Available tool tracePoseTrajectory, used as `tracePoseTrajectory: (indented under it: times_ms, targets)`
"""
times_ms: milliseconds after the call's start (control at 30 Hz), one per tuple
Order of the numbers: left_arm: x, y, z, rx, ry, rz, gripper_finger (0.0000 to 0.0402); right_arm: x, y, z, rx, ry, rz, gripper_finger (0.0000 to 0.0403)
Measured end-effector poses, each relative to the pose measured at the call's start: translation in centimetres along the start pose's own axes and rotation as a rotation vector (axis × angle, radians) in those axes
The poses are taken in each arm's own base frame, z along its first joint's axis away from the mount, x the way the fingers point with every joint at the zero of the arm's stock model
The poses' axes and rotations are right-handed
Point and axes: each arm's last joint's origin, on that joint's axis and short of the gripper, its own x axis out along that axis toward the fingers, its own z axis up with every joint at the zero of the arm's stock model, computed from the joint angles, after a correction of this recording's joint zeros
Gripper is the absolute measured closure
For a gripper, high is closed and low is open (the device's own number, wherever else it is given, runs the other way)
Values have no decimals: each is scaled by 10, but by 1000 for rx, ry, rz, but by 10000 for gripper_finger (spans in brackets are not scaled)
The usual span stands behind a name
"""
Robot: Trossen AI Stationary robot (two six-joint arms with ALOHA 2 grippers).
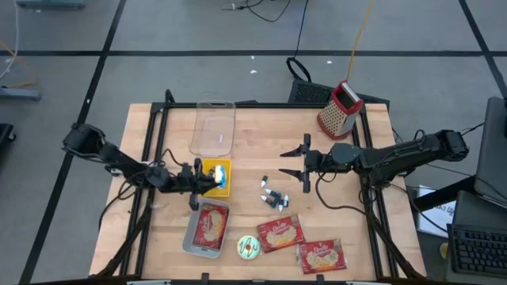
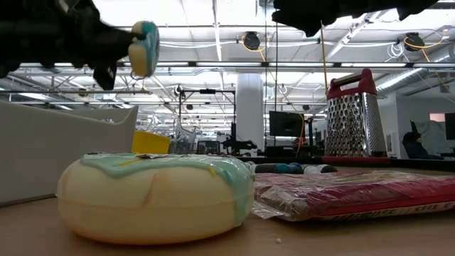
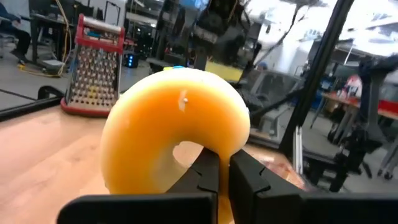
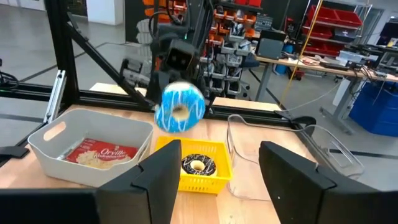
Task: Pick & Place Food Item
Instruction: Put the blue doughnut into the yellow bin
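Observation:
Next, my left gripper releases the doughnut with blue icing inside the yellow basket (image 1: 218, 174), in the spot that sits between the clear container and the grey bin.
A doughnut with blue icing and a yellow underside (image 3: 177, 121) is up in the air in my left gripper (image 1: 204, 180), over the yellow basket (image 1: 218, 176). The right wrist view shows the blue doughnut (image 4: 179, 109) above the basket (image 4: 196, 167), in which a chocolate-iced doughnut (image 4: 198, 165) lies. The low view has the held doughnut (image 2: 144, 48) high above the table. My right gripper (image 1: 303, 162) is open and hangs over the table's middle, touching nothing. My left gripper (image 3: 224, 168) pinches the doughnut's ring wall (image 3: 214, 146), with one finger (image 3: 205, 177) at the hole and the other finger (image 3: 252, 180) outside. The fingers come level from the table's left side. The doughnut stands on edge, lifted clear above the yellow basket.
A grey bin (image 1: 190, 237) near the front edge holds a popcorn packet (image 1: 211, 224). A mint-iced doughnut (image 1: 249, 248), two more popcorn packets (image 1: 280, 233) (image 1: 321, 256) and small dark items (image 1: 273, 194) lie nearby. A clear container (image 1: 214, 127) and a red-handled grater (image 1: 341, 109) stand at the far side.

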Motion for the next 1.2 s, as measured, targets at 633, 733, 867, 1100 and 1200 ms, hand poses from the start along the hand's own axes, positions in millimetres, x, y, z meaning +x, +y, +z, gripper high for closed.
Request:
tracePoseTrajectory:
  times_ms: [633, 733, 867, 1100, 1200]
  targets:
    - [-12, 20, -38, -33, 187, 115, 394, 0, 0, 0, -2, 3, 0, 203]
    - [-20, 26, -43, -29, 196, 175, 397, 0, 0, 0, -1, 2, 0, 203]
    - [-22, 29, -47, -31, 220, 239, 389, 0, 0, 0, -1, 2, 0, 202]
    - [-21, 33, -47, -68, 223, 270, 364, 0, 0, 0, -2, 1, -2, 206]
    - [-21, 33, -47, -70, 220, 271, 362, 0, 0, 0, -2, 1, -1, 206]
